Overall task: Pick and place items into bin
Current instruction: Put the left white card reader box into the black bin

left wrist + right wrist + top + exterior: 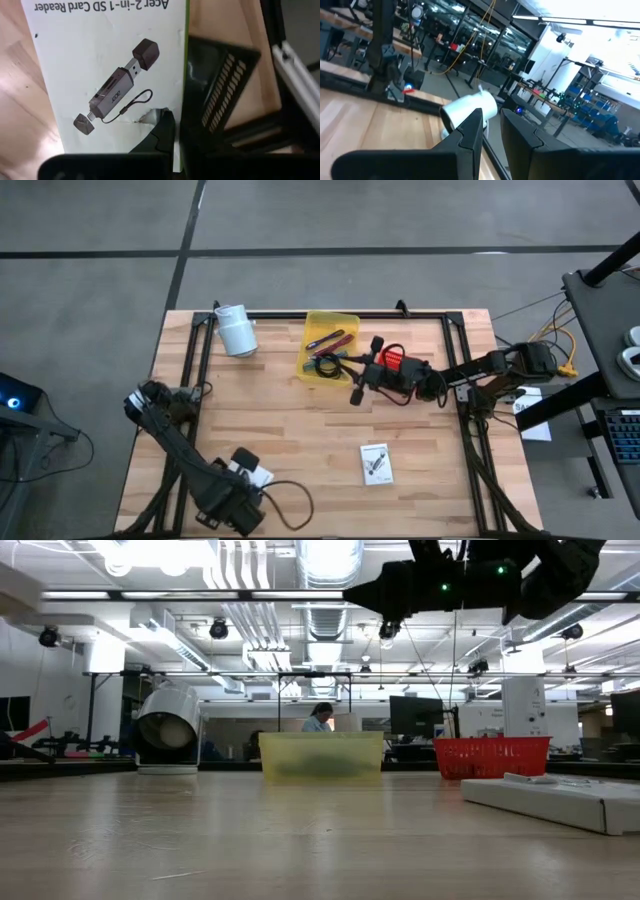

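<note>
My left gripper needs to let go of the white card reader box inside the black slotted basket (239, 487) (199, 82) near the front edge of the table.
A yellow bin (330, 345) (322, 756) stands on the far middle of the table. It holds a magenta stick (335, 339), a blue item and a coiled black cable (325, 366). My right gripper (350, 373) (491, 117) hangs high beside the bin's right side, empty, with a narrow gap between its fingers. One white box (376, 463) (560, 800) lies flat on the near right of the table. My left gripper (243, 465) is at the near left, shut on a second white box (258, 475) (110, 75) printed with an SD card reader. My left gripper holds the white card reader box near its green-edged long side (186, 100). One finger (164, 132) lies on the printed face, where the surface is scuffed (147, 117). The card reader box hides the other finger. The card reader box is clear of the table.
A white cup (237, 330) (168, 730) (470, 107) lies on its side at the far left. A red basket (395, 363) (490, 755) sits under my right arm, right of the bin. Black frame rails (205, 340) border the table.
</note>
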### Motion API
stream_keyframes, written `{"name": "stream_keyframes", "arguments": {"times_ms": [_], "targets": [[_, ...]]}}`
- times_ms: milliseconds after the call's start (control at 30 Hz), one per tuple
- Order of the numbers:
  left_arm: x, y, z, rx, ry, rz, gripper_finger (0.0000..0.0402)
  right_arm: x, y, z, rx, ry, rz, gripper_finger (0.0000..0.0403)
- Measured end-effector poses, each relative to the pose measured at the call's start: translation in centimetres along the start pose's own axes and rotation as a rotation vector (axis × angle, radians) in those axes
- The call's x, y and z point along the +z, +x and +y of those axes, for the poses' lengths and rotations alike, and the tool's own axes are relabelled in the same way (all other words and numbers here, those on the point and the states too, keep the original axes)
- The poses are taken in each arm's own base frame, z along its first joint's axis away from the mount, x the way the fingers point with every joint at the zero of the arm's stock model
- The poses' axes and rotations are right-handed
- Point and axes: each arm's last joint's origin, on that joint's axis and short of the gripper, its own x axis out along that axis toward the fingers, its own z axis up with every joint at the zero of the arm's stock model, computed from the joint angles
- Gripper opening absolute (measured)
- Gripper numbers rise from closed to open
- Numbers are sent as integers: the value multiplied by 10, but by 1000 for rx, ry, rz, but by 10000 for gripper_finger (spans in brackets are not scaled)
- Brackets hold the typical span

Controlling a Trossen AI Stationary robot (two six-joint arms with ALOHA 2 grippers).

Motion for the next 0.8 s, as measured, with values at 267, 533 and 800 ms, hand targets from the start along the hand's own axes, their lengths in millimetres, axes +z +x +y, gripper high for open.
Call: {"name": "stream_keyframes", "arguments": {"times_ms": [267, 533, 800], "targets": [[-20, 22, -22, 31, 135, 74, 0, 4, 2, -1, -9, 12, -10, 57], [-40, 53, -34, 73, 97, 138, 0, 3, 2, -1, -7, 69, -2, 57], [-43, 63, -41, 31, 91, 142, 0, 0, 2, 0, 4, 54, 22, 57]]}}
